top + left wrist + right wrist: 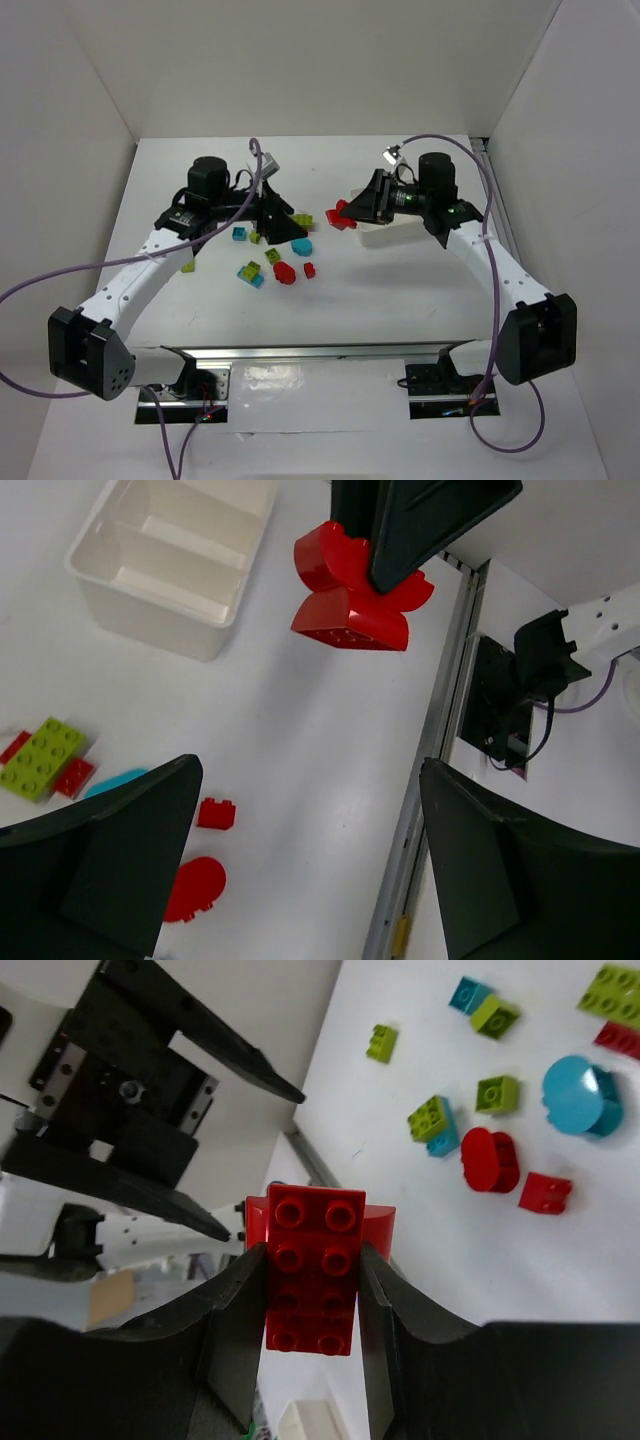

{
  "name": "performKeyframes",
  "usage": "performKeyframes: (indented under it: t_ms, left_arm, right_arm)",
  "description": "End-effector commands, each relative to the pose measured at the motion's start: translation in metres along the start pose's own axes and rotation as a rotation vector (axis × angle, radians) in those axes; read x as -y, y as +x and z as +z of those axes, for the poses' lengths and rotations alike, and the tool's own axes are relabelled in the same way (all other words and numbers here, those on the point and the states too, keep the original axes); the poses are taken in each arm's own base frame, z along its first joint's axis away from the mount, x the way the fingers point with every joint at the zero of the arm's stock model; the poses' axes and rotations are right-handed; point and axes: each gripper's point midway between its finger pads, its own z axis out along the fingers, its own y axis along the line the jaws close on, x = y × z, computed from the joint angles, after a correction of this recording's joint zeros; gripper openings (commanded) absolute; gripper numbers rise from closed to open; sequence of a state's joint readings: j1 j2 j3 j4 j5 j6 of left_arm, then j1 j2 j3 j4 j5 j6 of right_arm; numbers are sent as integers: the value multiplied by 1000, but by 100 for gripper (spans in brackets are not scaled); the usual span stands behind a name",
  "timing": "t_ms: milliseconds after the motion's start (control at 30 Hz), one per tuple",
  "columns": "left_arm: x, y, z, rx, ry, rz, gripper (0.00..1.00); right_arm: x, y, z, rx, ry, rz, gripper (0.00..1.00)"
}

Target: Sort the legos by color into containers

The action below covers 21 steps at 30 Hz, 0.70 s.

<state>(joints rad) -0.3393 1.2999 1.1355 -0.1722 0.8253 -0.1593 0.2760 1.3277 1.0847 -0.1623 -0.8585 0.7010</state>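
The red lego piece in my right gripper, now held in the air, will be released in the white tray's end compartment (363,217) nearest the loose legos.
My right gripper (347,213) is shut on a red lego stack (341,215), a long red brick with rounded red pieces on it, held in the air. In the right wrist view the stack (312,1260) sits squeezed between both fingers. In the left wrist view it (350,595) hangs ahead of me. My left gripper (290,226) is open and empty, high over the loose legos (275,262); the wide gap between its fingertips (310,855) shows the table with the small red brick and part of the red round piece. The white three-compartment tray (392,236) lies partly hidden under the right arm and also shows in the left wrist view (150,590).
Loose on the table: a small red brick (216,813), a red round piece (193,888), a green brick on red (42,758), a cyan round piece (582,1095), and several green and cyan bricks (434,1124). White walls enclose the table (400,290). A metal rail (310,352) runs along the near edge.
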Motion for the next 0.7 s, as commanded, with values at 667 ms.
performKeyframes:
  t_ms: [667]
  left_arm:
    - [62, -11, 32, 265, 127, 459, 91]
  right_arm:
    - [-46, 27, -9, -122, -253, 86, 23]
